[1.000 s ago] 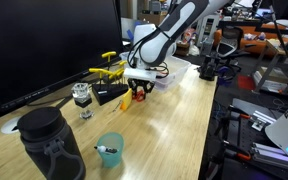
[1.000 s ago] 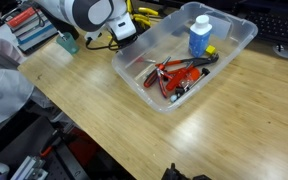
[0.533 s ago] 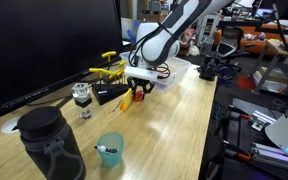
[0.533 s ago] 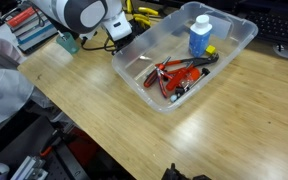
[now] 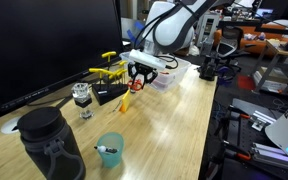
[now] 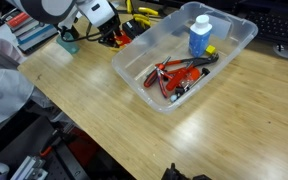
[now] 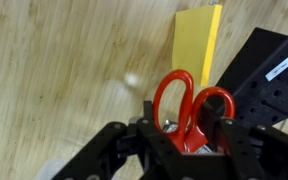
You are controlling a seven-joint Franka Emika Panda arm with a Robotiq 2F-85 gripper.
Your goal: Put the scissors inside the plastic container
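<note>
The scissors will drop onto the red-handled tools inside the plastic container (image 5: pixel 162 73), away from the blue bottle.
My gripper (image 7: pixel 184 138) is shut on the scissors (image 7: pixel 192 122). Their orange-red handle loops stick out past the fingers, and the blades are hidden between the jaws. In an exterior view the gripper (image 5: pixel 139 76) hangs above the wooden table with the scissors (image 5: pixel 137 85) dangling below it, just in front of the plastic container (image 5: pixel 172 72). In an exterior view the clear container (image 6: pixel 236 42) lies right of the gripper (image 6: pixel 104 35). The scissors can be made out there.
The tub holds red-handled tools (image 6: pixel 174 75) and a blue bottle (image 6: pixel 198 38). Below the gripper are a yellow flat block (image 7: pixel 196 45) and a black box (image 7: pixel 259 75). Yellow-handled tools (image 5: pixel 109 68), a glass jar (image 5: pixel 81 97), a dark jug (image 5: pixel 49 145) and a teal cup (image 5: pixel 110 150) share the table.
The gripper has risen off the table with the scissors in it and moved slightly away from the tub's side. The tub and its contents have not moved.
</note>
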